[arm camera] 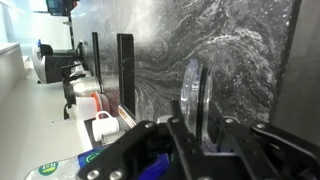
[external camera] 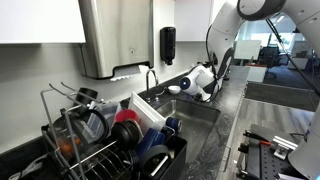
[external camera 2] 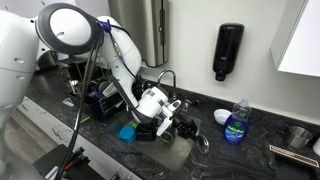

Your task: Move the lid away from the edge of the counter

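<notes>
Next, my gripper sets the lid free on the dark counter (external camera: 208, 101) (arm camera: 214, 100), at a spot just past the far end of the steel sink.
In the wrist view the lid (arm camera: 192, 92) stands edge-on, its silvery rim and clear centre upright between my two black fingers (arm camera: 180, 135). My gripper (arm camera: 198, 126) is shut on the lid's lower edge, above the dark veined counter (arm camera: 245, 50). The gripper (external camera: 183, 88) (external camera 2: 168, 126) is over the dark counter just past the end of the steel sink (external camera: 195, 115) (external camera 2: 190, 152), at the end of the white arm. The lid is clear to make out in the second exterior view, but hidden in the first.
A dish rack (external camera: 85, 145) holding red and blue dishes stands beside the sink. A faucet (external camera: 150, 78), a black soap dispenser (external camera 2: 228, 50) on the wall, a blue soap bottle (external camera 2: 237, 122) and a blue cup (external camera 2: 127, 132) surround the basin.
</notes>
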Robot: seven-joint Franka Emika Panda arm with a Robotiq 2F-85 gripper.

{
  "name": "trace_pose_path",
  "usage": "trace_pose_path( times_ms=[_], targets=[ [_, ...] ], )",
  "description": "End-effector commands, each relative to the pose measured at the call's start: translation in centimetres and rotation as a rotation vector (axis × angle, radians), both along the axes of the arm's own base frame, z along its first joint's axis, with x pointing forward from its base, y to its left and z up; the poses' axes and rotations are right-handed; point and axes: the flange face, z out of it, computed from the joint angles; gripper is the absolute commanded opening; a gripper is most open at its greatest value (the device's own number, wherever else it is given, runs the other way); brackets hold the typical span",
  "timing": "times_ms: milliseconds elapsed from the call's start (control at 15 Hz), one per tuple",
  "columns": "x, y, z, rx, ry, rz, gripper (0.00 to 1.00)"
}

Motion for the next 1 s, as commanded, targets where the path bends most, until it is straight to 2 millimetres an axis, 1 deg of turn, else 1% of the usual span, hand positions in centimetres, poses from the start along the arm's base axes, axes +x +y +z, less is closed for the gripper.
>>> trace_pose_path(
  times_ms=[0, 333, 933],
  targets=[
    [0.74, -0.92, -0.84, -0.053, -0.002, 0.014, 0.07],
    [1.09, -1.50, -1.36, -0.081, 0.007, 0.020, 0.07],
    [1.21, -0.90, -1.70, -0.072, 0.015, 0.034, 0.07]
  ],
)
